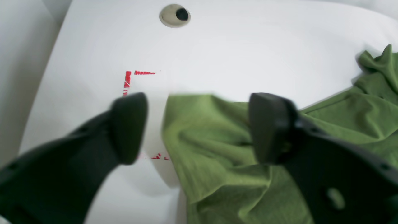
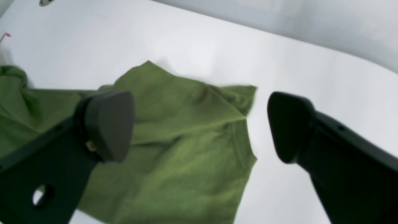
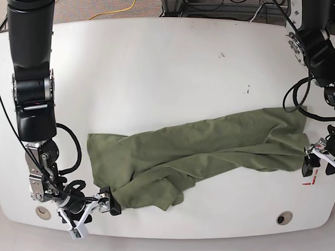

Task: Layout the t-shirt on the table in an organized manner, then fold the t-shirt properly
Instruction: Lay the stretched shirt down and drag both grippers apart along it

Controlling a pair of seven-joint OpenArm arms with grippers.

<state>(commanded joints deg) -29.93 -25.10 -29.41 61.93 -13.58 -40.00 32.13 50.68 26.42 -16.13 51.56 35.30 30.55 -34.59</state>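
Note:
The robot's left gripper will close on the near corner (image 3: 301,114) of the olive-green t-shirt, at the end beside the red tape marks.
The olive-green t-shirt (image 3: 196,152) lies crumpled in a long band across the white table (image 3: 171,76), from near left to near right. In the base view my right gripper (image 3: 96,216) stands open at the shirt's lower-left corner, near the front edge. The right wrist view shows its fingers (image 2: 108,124) spread wide over a corner of the t-shirt (image 2: 186,133), with nothing gripped. At the shirt's right end my left gripper (image 3: 323,167) is open too. In the left wrist view its fingers (image 1: 270,127) straddle the edge of the wrinkled t-shirt (image 1: 211,140) above the table (image 1: 233,56).
A round cable grommet (image 3: 284,217) sits near the front right and another (image 3: 43,213) at the front left, by the right arm. Red tape marks (image 1: 127,81) lie beside the shirt's end. Cables run along the table's far edge (image 3: 207,14).

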